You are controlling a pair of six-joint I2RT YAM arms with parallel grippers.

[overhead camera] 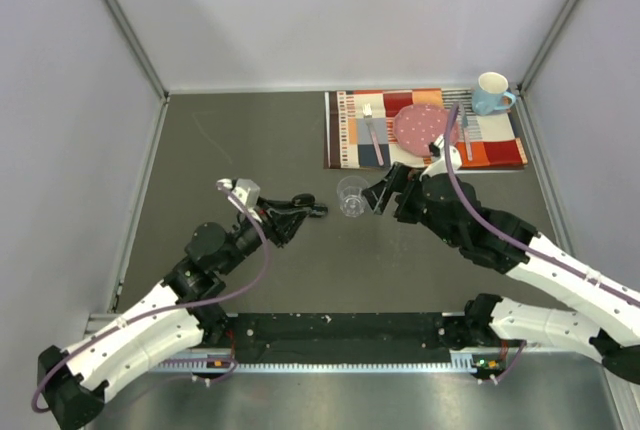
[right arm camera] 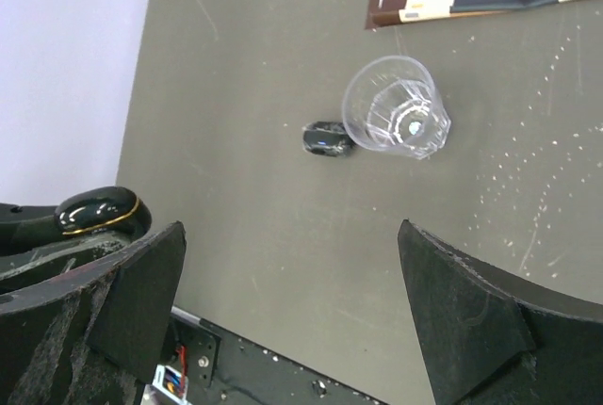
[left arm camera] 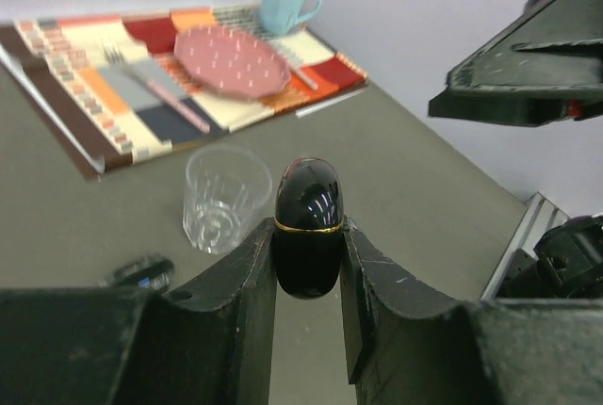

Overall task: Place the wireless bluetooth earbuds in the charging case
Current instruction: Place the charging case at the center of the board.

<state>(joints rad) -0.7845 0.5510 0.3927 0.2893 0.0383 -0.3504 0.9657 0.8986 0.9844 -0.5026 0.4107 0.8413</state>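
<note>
I need to set the black charging case on the bare table just nearer me than the small black piece (overhead camera: 319, 247) with my left gripper.
My left gripper (overhead camera: 308, 208) is shut on a glossy black oval charging case with a gold band (left arm camera: 308, 221), closed and held above the table. The case also shows in the right wrist view (right arm camera: 99, 215). A clear plastic cup (overhead camera: 352, 197) stands just to its right and looks empty (right arm camera: 396, 108). A second glossy black case, about as big as the held one, lies on the table a little to the left of the cup; it is blurred in the left wrist view (left arm camera: 141, 271). No other earbuds show. My right gripper (overhead camera: 383, 193) is open and empty, hovering right of the cup (right arm camera: 290, 235).
A striped placemat (overhead camera: 350, 135) lies at the back right with a pink plate (overhead camera: 425, 127), a fork (overhead camera: 372, 130) and another utensil on it. A light blue mug (overhead camera: 492, 93) stands at its far corner. Grey walls enclose the table.
</note>
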